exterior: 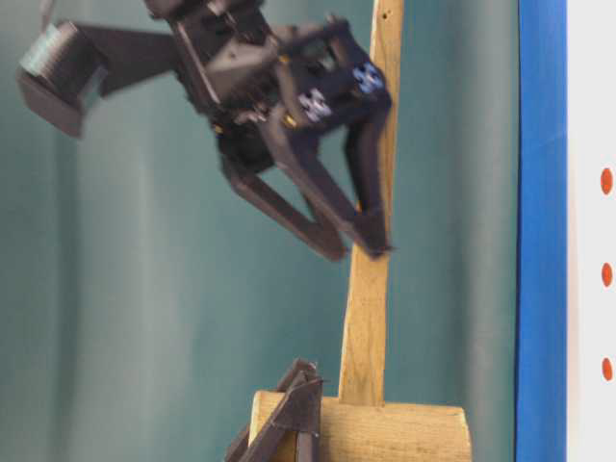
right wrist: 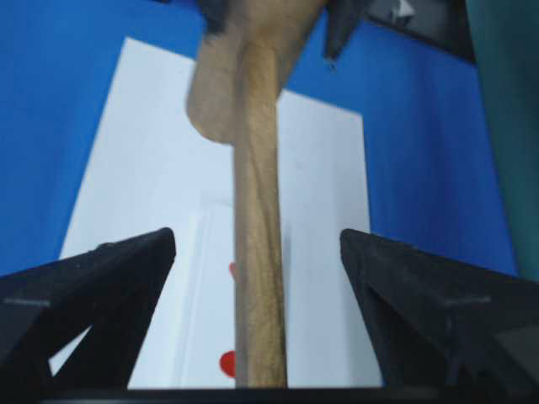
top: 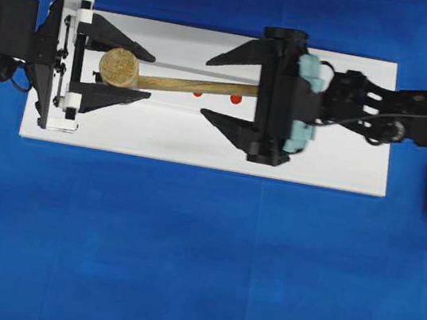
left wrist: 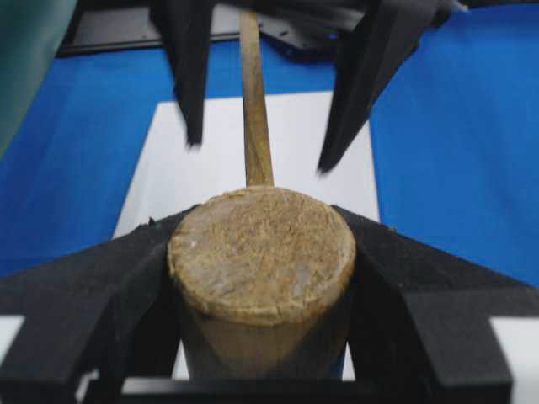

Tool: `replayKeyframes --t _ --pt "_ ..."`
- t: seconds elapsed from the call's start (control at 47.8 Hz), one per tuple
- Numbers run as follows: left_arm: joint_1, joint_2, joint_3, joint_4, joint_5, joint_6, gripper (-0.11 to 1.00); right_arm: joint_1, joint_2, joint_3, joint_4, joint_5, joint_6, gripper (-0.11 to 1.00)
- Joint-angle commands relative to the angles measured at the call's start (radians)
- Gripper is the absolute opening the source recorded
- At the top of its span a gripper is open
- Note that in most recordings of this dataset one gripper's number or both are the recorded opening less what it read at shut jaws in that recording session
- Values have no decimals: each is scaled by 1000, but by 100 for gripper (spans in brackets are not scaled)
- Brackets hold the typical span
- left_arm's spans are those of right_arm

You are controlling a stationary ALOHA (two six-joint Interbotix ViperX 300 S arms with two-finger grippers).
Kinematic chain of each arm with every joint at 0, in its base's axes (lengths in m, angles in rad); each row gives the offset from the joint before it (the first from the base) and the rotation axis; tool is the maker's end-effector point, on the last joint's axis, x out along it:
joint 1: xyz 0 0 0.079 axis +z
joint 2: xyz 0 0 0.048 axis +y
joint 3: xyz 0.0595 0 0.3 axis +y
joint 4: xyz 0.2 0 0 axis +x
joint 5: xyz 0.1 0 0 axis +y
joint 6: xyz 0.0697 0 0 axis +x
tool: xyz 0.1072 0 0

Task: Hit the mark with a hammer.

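Next, my right gripper closes on the hammer's handle (top: 230, 90) before my left gripper opens, because my left gripper holds the hammer's head, the end that must hit the mark.
The hammer is a light wooden mallet with its head (top: 119, 67) at the left and its handle (top: 200, 87) pointing right. It hangs above the white board (top: 342, 159). My left gripper (top: 152, 77) is shut on the head, with both fingers pressed against its sides in the left wrist view (left wrist: 261, 223). My right gripper (top: 205, 86) is open, its fingers on either side of the handle's free end with gaps on both sides (right wrist: 257, 236). Red marks (top: 235, 99) show on the board under the handle, and also in the right wrist view (right wrist: 227, 364).
The board lies on a blue table (top: 181, 268). In the table-level view the hammer handle (exterior: 366, 289) stands well off the board (exterior: 589, 96), which carries three red dots (exterior: 606, 274). Arm bases sit at the far left and far right edges.
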State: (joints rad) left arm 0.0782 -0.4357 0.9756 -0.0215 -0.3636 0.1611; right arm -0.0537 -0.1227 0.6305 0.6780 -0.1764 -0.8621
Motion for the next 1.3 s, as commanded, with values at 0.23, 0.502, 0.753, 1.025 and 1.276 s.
replayKeyframes --t 0.23,0.502,0.753,1.025,1.276 --pt "-3 -21 -20 2 0 6 45 -5 44 -49 3 8 34 91" --pt "-5 -20 -20 3 21 23 45 -5 44 -51 3 55 34 25" --pt "-6 -21 -18 3 20 63 45 -5 41 -51 3 57 34 3" --pt "-6 -23 -18 2 20 25 45 -5 32 -49 3 55 35 3" --pt "-6 -35 -12 2 12 0 69 -5 9 -37 6 55 48 3"
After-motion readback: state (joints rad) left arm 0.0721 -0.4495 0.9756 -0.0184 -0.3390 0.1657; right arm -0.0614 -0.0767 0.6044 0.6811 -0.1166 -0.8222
